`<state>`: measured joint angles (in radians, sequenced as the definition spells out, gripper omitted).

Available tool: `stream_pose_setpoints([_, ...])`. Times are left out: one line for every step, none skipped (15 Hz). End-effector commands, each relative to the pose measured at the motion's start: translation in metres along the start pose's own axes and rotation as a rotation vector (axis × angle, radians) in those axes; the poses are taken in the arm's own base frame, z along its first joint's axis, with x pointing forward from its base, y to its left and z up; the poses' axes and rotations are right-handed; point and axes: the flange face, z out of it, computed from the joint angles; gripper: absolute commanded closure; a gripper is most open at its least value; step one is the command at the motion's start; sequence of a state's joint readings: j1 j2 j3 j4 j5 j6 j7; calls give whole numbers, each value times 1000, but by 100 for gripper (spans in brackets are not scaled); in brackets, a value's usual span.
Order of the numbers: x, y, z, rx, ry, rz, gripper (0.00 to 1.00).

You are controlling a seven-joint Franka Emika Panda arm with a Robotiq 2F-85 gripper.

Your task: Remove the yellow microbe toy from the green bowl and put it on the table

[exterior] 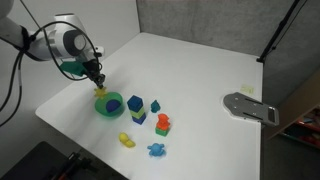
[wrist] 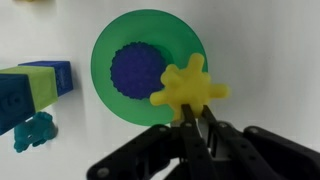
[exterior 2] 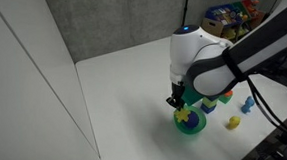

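Observation:
My gripper has the yellow microbe toy, now just above the bowl's rim on the side away from the blocks. Next, I will put it down on the table (exterior: 124, 97) (wrist: 142, 134) past the green bowl, on the far side from me.
My gripper (wrist: 195, 118) is shut on the yellow microbe toy (wrist: 188, 88), a lumpy star-like shape, and holds it just above the far rim of the green bowl (wrist: 103, 50). A dark blue spiky ball (wrist: 139, 68) lies inside the bowl. In both exterior views the gripper (exterior: 97, 79) (exterior 2: 179, 102) hangs over the bowl (exterior: 100, 107) (exterior 2: 193, 128) on the white table (exterior: 190, 70), with the yellow toy (exterior: 101, 91) under its fingertips.
Beside the bowl stand blue and green blocks (exterior: 137, 109) (wrist: 30, 90), an orange piece (exterior: 163, 123), a longer yellow toy (exterior: 126, 140) and a blue toy (exterior: 157, 150) (wrist: 33, 131). A grey metal plate (exterior: 250, 107) lies at the table's right side.

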<state>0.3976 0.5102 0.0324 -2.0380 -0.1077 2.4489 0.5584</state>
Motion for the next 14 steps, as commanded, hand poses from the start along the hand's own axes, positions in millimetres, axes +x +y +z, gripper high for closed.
stream_pose_setpoints([10, 8, -36, 2, 3, 52, 96])
stream_pose_setpoints([16, 11, -43, 4, 6, 64, 96])
stream_pose_setpoints([23, 14, -51, 6, 12, 77, 96])
stream_pose_setpoints([29, 16, -57, 7, 14, 87, 96])
stream_pose_setpoints([36, 19, -61, 7, 20, 102, 96])
stream_pose_setpoints([43, 23, -65, 6, 24, 117, 96])
stream_pose_setpoints([52, 27, -69, 5, 30, 137, 96])
stream_pose_setpoints([59, 31, -72, 6, 37, 152, 96])
stream_pose_setpoints([67, 35, -76, 5, 45, 171, 96])
stream_pose_setpoints([74, 38, -78, 5, 54, 190, 96])
stream_pose_setpoints([81, 41, -80, 7, 60, 205, 96])
stream_pose_setpoints([89, 44, -80, 7, 70, 224, 96])
stream_pose_setpoints([97, 46, -79, 11, 77, 240, 96])
stream_pose_setpoints([103, 49, -76, 10, 84, 254, 96])
